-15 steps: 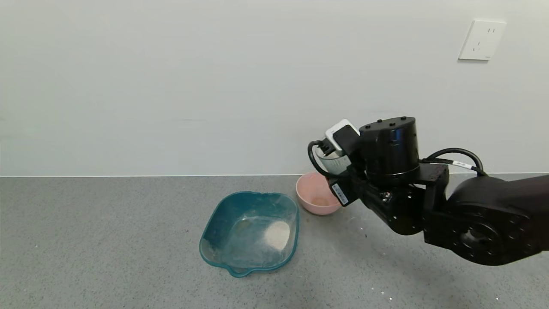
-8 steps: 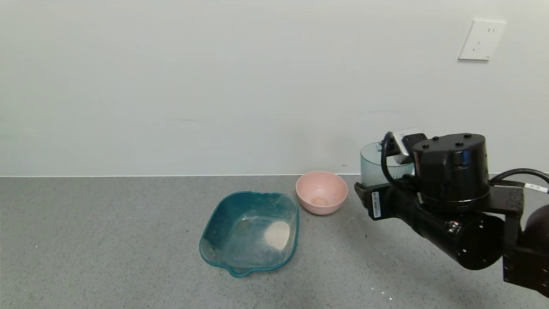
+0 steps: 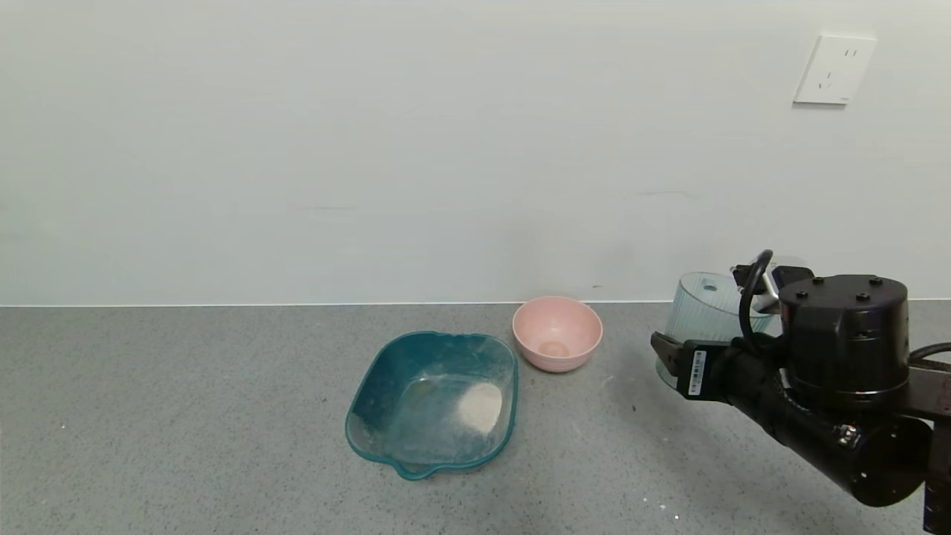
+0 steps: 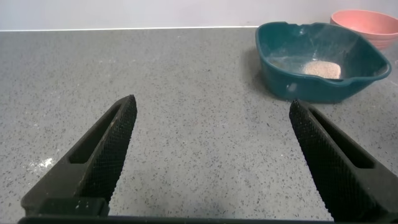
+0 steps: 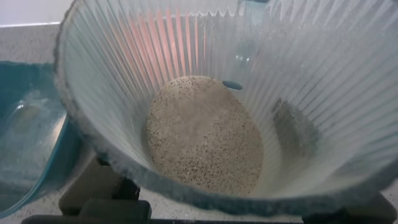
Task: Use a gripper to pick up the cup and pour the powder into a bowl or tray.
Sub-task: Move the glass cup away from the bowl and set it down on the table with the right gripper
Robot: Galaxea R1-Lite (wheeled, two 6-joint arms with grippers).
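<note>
The robot's right gripper needs to release the cup on the grey counter (image 3: pixel 683 374) next to the pink bowl, away from the teal tray.
My right gripper (image 3: pixel 698 338) is shut on the pale ribbed cup (image 3: pixel 706 305) and holds it low over the counter at the right, well to the right of the pink bowl. In the right wrist view I look into the cup (image 5: pixel 298 93). A speckled beige patch shows at its bottom, and I cannot tell whether it is powder or the counter seen through it. A small pile of off-white powder (image 3: pixel 479 407) lies in the teal tray (image 3: pixel 383 371) at the middle of the counter. My left gripper (image 4: pixel 211 106) is open and empty over bare counter, left of the tray (image 4: pixel 292 78).
A round pink bowl (image 3: pixel 557 327) with a little beige residue stands behind the tray's right corner, near the wall. A wall socket (image 3: pixel 833 68) is up at the right. A few white specks lie on the grey counter (image 3: pixel 186 416).
My right arm has carried the cup from above the pink bowl to the right and down towards the counter. The tray, the bowl and the powder pile have not moved.
</note>
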